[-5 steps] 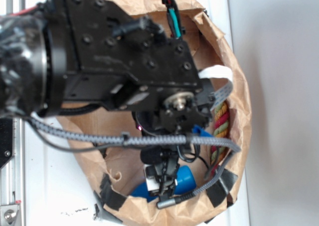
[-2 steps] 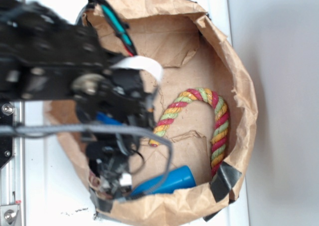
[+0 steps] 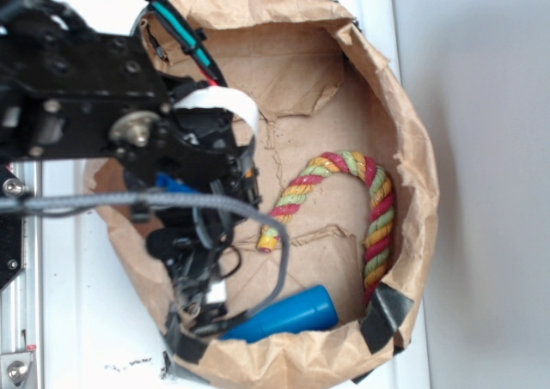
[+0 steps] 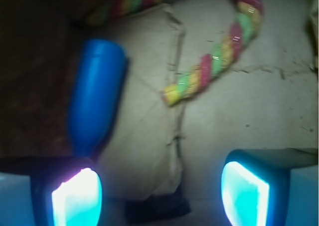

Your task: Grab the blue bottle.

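Note:
The robot's gripper will close on the wide body (image 3: 300, 312) (image 4: 100, 75) of the blue bottle, behind the bottle's flat end.
The blue bottle (image 3: 288, 315) lies on its side at the near bottom of a brown paper bag (image 3: 411, 148), its flat end pointing right. In the wrist view the blue bottle (image 4: 97, 94) lies up and left of the jaws, narrowing toward the left finger. My gripper (image 3: 199, 313) hangs at the bottle's narrow left end, inside the bag's left side. The gripper (image 4: 160, 198) is open, its two glowing cyan pads wide apart with only paper between them.
A red, yellow and green twisted rope (image 3: 371, 204) curves through the bag to the right of the gripper; the rope (image 4: 214, 61) also shows ahead of the jaws. Black tape patches (image 3: 383, 313) hold the bag's near rim. The bag sits on a white surface (image 3: 94, 337).
The arm swung from the bag's middle to its left side, uncovering the rope and the bottle. Over the last half second the gripper shifted slightly right, toward the bottle's narrow end.

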### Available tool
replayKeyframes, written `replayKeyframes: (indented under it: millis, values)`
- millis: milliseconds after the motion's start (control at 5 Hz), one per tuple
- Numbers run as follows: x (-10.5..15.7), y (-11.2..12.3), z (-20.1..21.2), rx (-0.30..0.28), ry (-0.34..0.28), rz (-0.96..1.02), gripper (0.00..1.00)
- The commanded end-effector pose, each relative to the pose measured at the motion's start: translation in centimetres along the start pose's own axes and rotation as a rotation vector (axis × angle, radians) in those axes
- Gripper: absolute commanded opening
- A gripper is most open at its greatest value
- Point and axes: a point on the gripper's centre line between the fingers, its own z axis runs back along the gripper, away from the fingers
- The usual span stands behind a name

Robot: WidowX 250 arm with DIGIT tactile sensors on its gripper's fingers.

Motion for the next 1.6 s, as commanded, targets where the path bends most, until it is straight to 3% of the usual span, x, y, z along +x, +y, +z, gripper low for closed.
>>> replayKeyframes:
  millis: [0,400,600,1000,1200,1400]
  values:
    - [4.3,-2.2,-2.1,0.043,-0.028,0.048,1.00]
    - [3.8,-6.3,-2.7,-0.115,0.024,-0.009,1.00]
    - [4.0,-7.0,-2.3,-0.133,0.011,0.003,1.00]
    - [3.3,-7.5,-5.7,-0.094,0.039,-0.008,1.00]
    - [2.9,-8.2,-7.6,-0.111,0.066,-0.013,1.00]
    - [2.3,-8.5,-9.9,-0.085,0.110,-0.014,1.00]
